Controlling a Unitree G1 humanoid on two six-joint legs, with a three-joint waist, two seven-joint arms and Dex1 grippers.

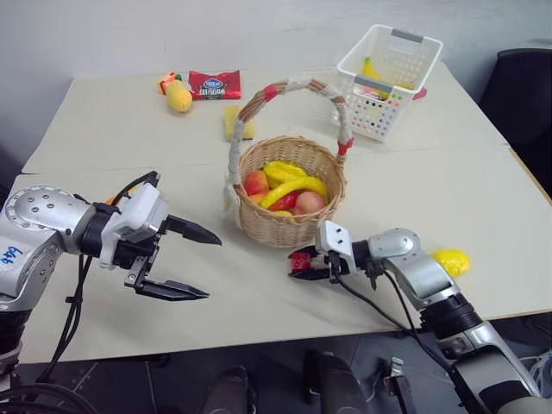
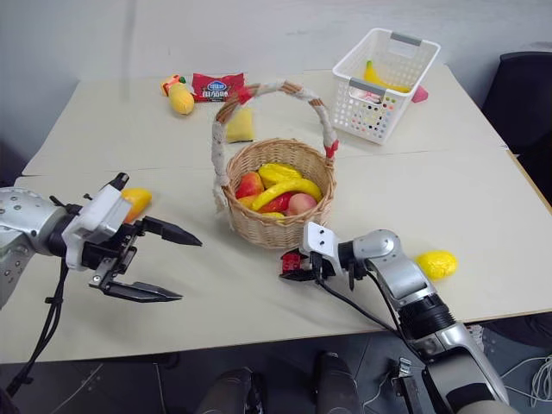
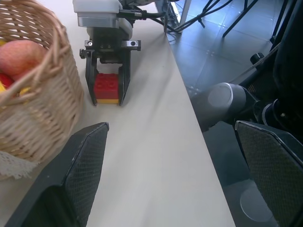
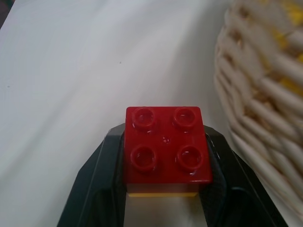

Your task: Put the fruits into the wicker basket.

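The robot's right gripper needs to set the red brick down on the table (image 1: 507,260) past the yellow lemon, away from the wicker basket.
The wicker basket (image 1: 285,226) stands mid-table with bananas and reddish fruits inside. A yellow lemon (image 1: 451,261) lies on the table to the right, behind my right forearm. An orange-yellow mango (image 1: 178,95) lies at the far left. Another orange-yellow fruit (image 2: 136,202) peeks out behind my left wrist. My right gripper (image 1: 302,263) sits just in front of the basket, its fingers (image 4: 106,156) pressed on both sides of a small red studded brick (image 4: 165,142) that rests on the table. Left of the basket, my left gripper (image 1: 213,268) hovers open and holds nothing.
A white perforated plastic basket (image 1: 405,52) with a banana stands at the far right. A red snack packet (image 1: 215,84) and a flat yellow sponge (image 1: 237,122) lie behind the wicker basket. The table's front edge (image 3: 189,94) runs close to the brick.
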